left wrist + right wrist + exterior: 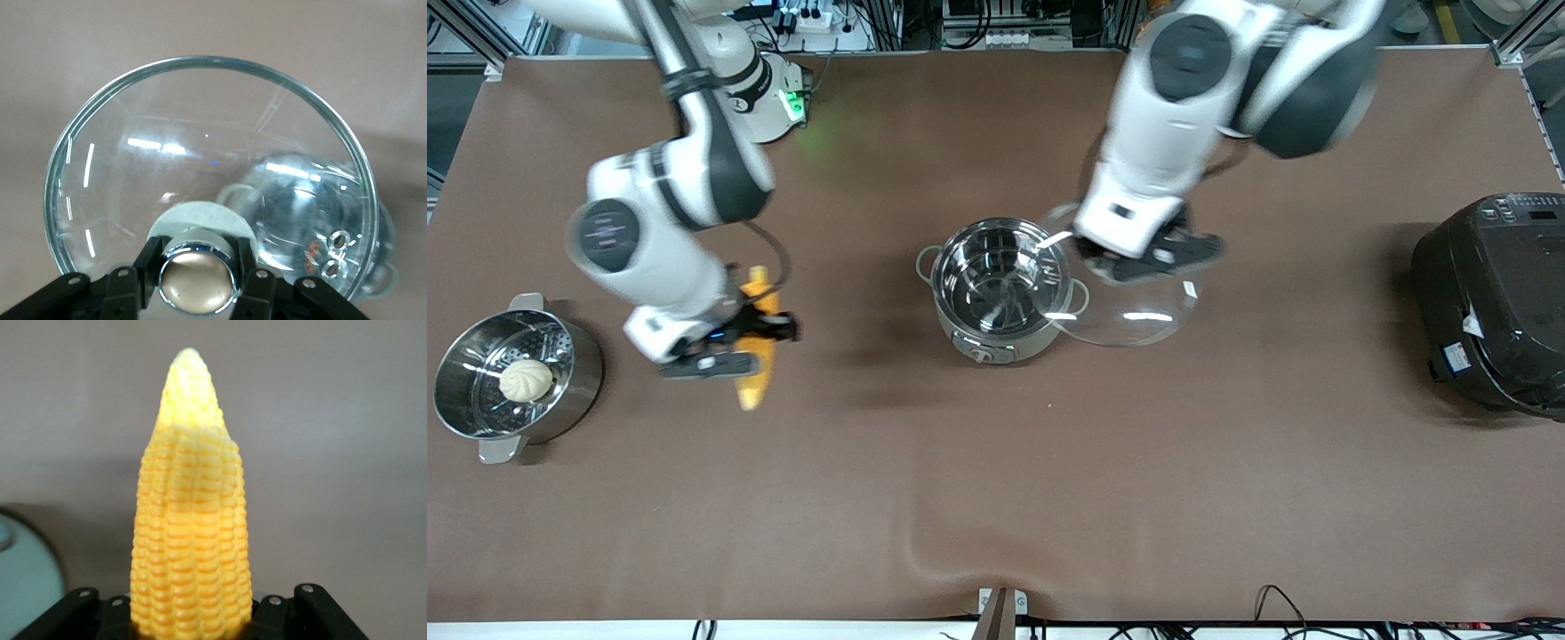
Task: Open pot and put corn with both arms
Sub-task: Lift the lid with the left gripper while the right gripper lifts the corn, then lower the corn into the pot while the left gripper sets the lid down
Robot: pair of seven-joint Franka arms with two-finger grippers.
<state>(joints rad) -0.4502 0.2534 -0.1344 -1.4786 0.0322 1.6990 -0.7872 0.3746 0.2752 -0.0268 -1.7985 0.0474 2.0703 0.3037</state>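
Observation:
Next, my left gripper releases the clear glass lid on the bare table (1253,346) (73,100) between the pot and the black cooker. The lid is now held tilted beside the pot.
The steel pot (996,289) stands open at mid table, its knob facing the front camera. My left gripper (1138,258) is shut on the knob (197,280) of the clear glass lid (1129,311). It holds the lid tilted beside the pot, toward the left arm's end, its edge overlapping the pot's rim. Through the lid in the left wrist view (133,167) the pot (307,207) shows below. My right gripper (734,342) is shut on the yellow corn (756,356), held above the table between the steamer pot and the pot. The corn (190,520) fills the right wrist view.
A steel steamer pot (569,391) with a white bun (527,380) in it stands at the right arm's end. A big black cooker (1494,302) stands at the left arm's end. A pale rounded rim (20,587) shows beside the corn in the right wrist view.

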